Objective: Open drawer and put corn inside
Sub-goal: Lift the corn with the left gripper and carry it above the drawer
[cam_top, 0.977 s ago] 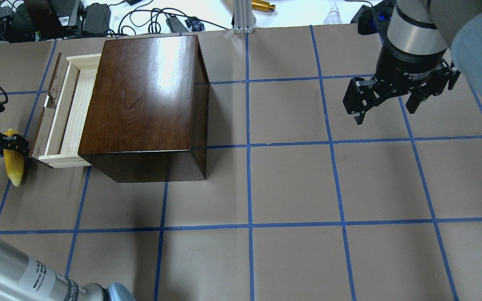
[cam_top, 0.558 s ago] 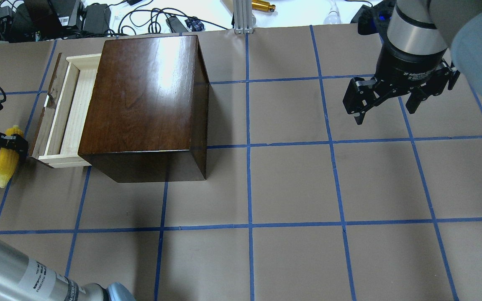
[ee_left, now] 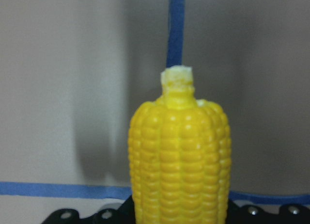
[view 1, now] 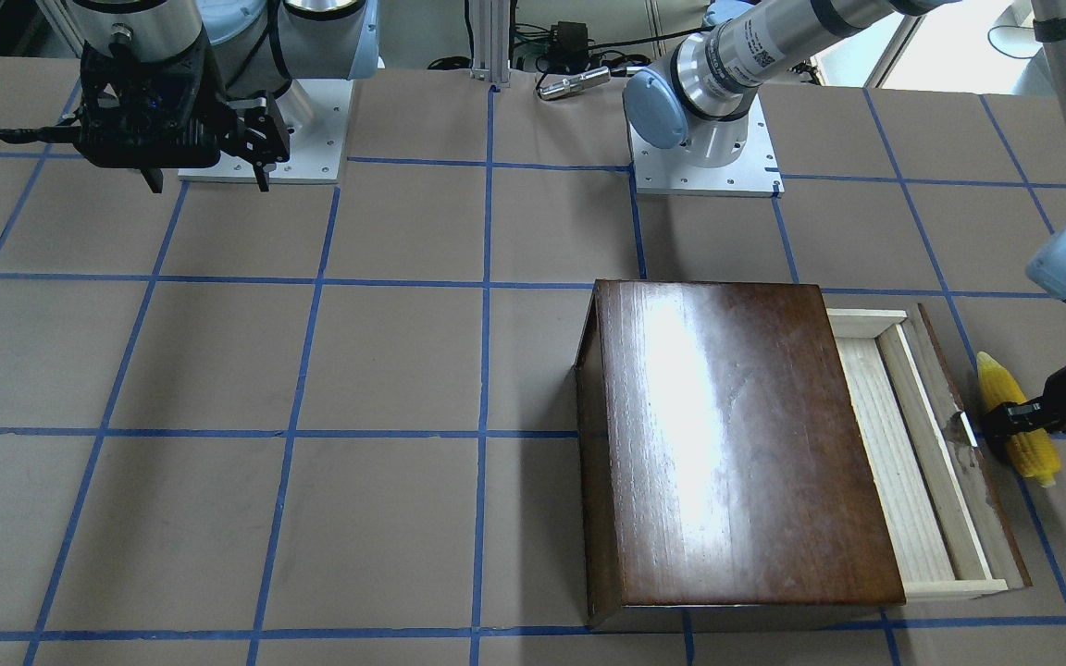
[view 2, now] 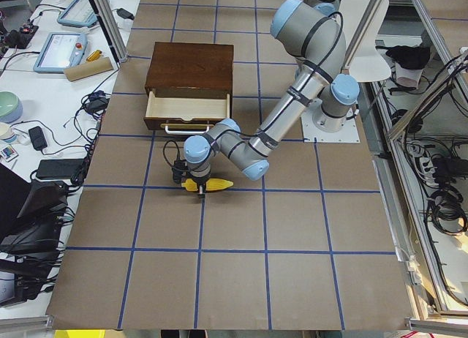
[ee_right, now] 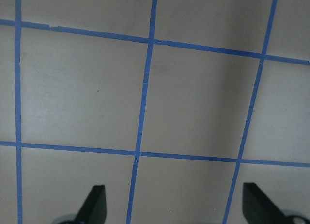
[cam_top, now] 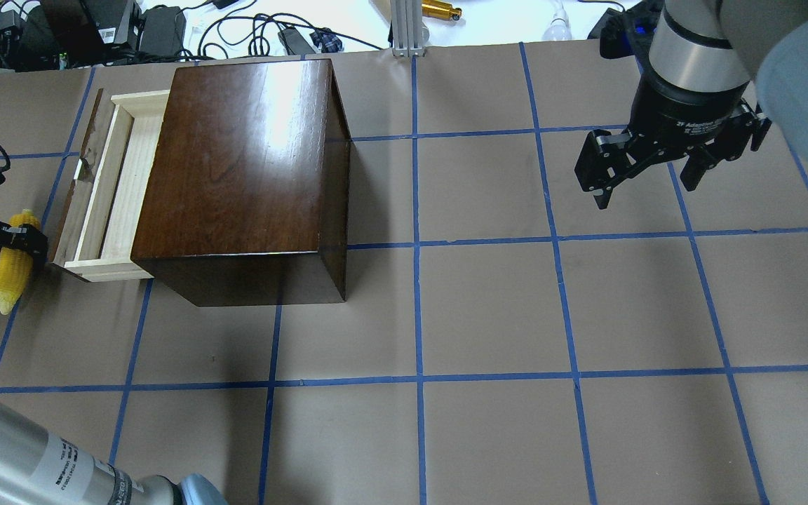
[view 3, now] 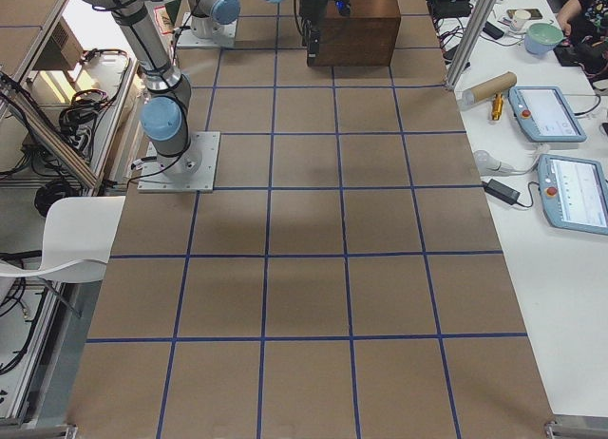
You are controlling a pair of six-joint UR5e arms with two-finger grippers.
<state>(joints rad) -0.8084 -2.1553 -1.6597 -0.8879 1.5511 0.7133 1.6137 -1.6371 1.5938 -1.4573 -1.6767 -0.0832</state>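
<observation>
My left gripper will let go of the yellow corn high above the drawer's pale bottom (view 1: pixel 894 439), so that it drops in between the dark-brown box and the front panel.
The dark-brown wooden box (cam_top: pixel 243 175) stands at the table's left, with its pale wood drawer (cam_top: pixel 113 186) pulled open to the left; it also shows in the front view (view 1: pixel 922 453). The yellow corn (cam_top: pixel 12 261) is held just left of the drawer's front panel, still on the table. My left gripper (cam_top: pixel 15 242) is shut on the corn near its thick end; the front view shows the gripper (view 1: pixel 1019 421) and the corn (view 1: pixel 1014 425). The left wrist view shows the corn (ee_left: pixel 179 161) in the lower middle, with the table around it. My right gripper (cam_top: pixel 646 179) is open and empty, high at the right.
Cables and devices (cam_top: pixel 95 28) lie beyond the table's far edge. The table is brown paper with a blue tape grid (cam_top: pixel 418 245). The drawer's metal bar handle (view 1: pixel 963 427) faces the corn.
My left gripper has closed on the corn in the overhead view, and the corn's tip has swung leftward. The right arm has not moved.
</observation>
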